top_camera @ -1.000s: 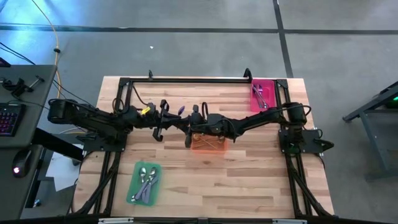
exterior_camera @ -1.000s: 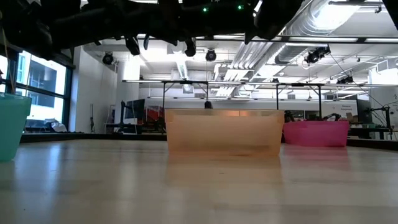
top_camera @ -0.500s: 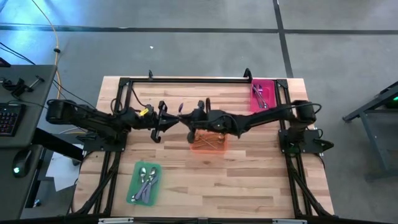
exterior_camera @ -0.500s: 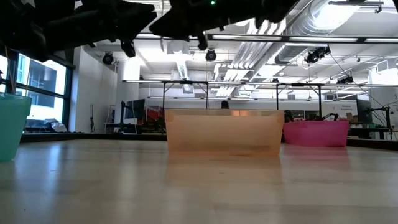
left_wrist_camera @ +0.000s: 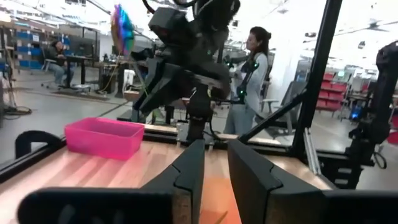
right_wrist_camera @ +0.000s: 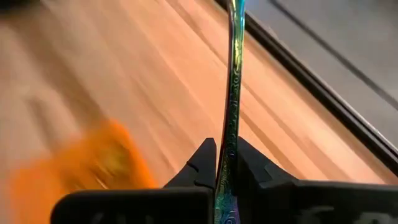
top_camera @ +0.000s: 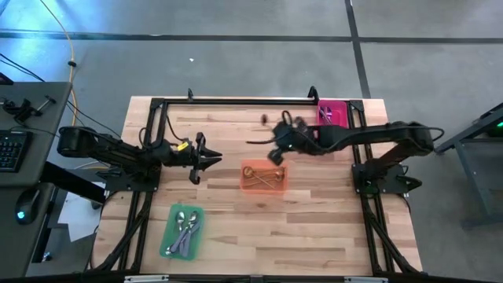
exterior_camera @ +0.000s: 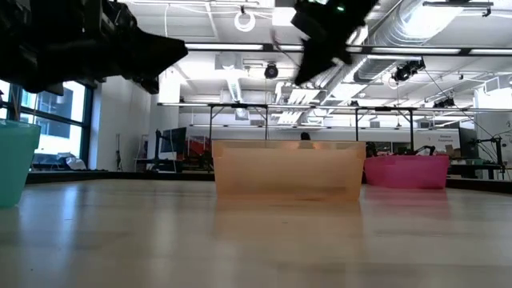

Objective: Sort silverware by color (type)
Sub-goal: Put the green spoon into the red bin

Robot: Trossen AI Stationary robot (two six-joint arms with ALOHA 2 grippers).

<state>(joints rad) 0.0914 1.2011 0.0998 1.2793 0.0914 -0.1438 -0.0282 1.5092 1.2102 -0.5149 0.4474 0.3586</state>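
Observation:
My right gripper is going to let go of the rainbow spoon, setting it free on top of the silverware in the pink tray [top_camera: 329,119].
An iridescent rainbow spoon [right_wrist_camera: 232,87] is in my right gripper [right_wrist_camera: 227,149], which is shut on it and hangs high over the table between the orange tray [top_camera: 263,177] and the pink tray [top_camera: 333,118]. In the left wrist view the spoon's bowl [left_wrist_camera: 120,29] sticks up beside that gripper [left_wrist_camera: 186,50]. My left gripper [top_camera: 206,159] hovers left of the orange tray, its fingers a little open [left_wrist_camera: 215,146] and holding nothing. Gold pieces lie in the orange tray, silverware in the pink tray, silver spoons in the green tray [top_camera: 182,230]. My right gripper pinches the rainbow spoon by its handle [right_wrist_camera: 231,134] between the two fingers. The handle stands up from the fingertips, crosswise to the fingers. The spoon is lifted clear of the table and trays, with its bowl end away from the gripper.
A black frame rail [top_camera: 236,101] runs along the table's far edge, with arm bases at both sides. Bare wood lies between the three trays. Beyond the table a person stands [left_wrist_camera: 252,68] and another sits [left_wrist_camera: 56,53].
My right gripper was close to the left gripper over the orange tray's left end, with the rainbow spoon between them. It has swung fast toward the table's right and far side, carrying the spoon. The left gripper no longer has the spoon and stays nearly in place.

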